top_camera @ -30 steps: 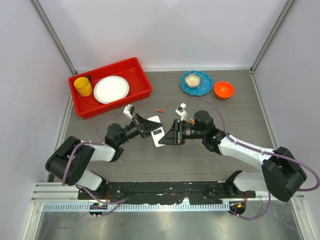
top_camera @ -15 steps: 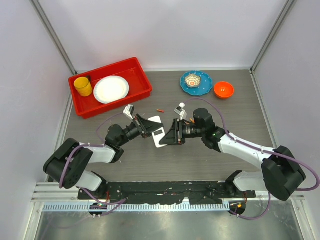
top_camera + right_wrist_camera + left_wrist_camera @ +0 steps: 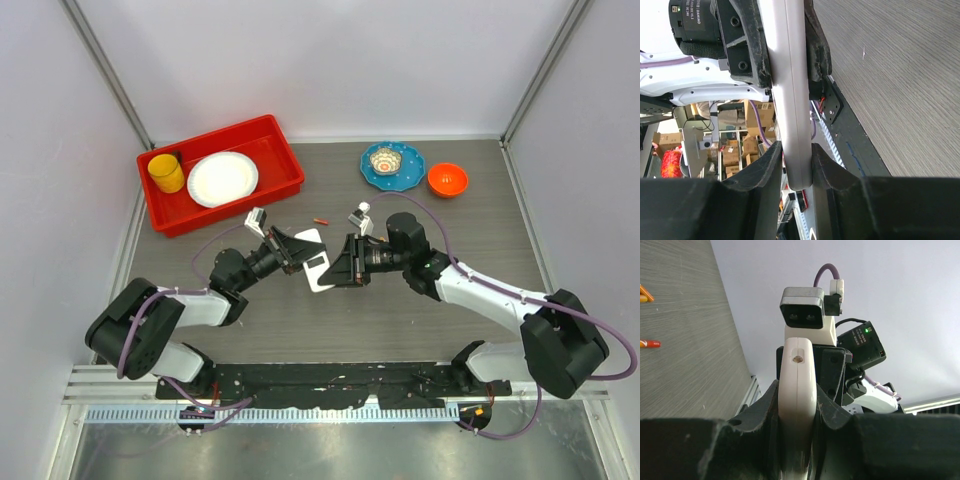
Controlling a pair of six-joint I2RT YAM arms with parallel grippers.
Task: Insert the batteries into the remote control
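The remote control is held by its near end in my right gripper, so that gripper should open and grip closer to the middle point(image 3: 316, 262) before my left gripper lets go.
The white remote control point(image 3: 311, 241) is held off the table between both grippers at the middle of the top view. My left gripper point(image 3: 298, 254) is shut on its left end and my right gripper point(image 3: 342, 267) is shut on its right end. In the left wrist view the remote point(image 3: 797, 375) shows edge-on, pinched between the fingers of the left gripper point(image 3: 797, 392). In the right wrist view the remote point(image 3: 787, 90) is clamped in the right gripper point(image 3: 796, 156). Three orange-red batteries point(image 3: 320, 219) lie on the table behind the remote. Three batteries show in the left wrist view point(image 3: 650, 344).
A red tray point(image 3: 290, 160) at the back left holds a yellow cup point(image 3: 166, 173) and a white plate point(image 3: 222, 178). A blue plate point(image 3: 408, 172) with a small bowl point(image 3: 385, 160) and an orange bowl point(image 3: 447, 179) stand at the back right.
The right gripper has shifted slightly up and left with the remote. Both grippers keep their hold on it.
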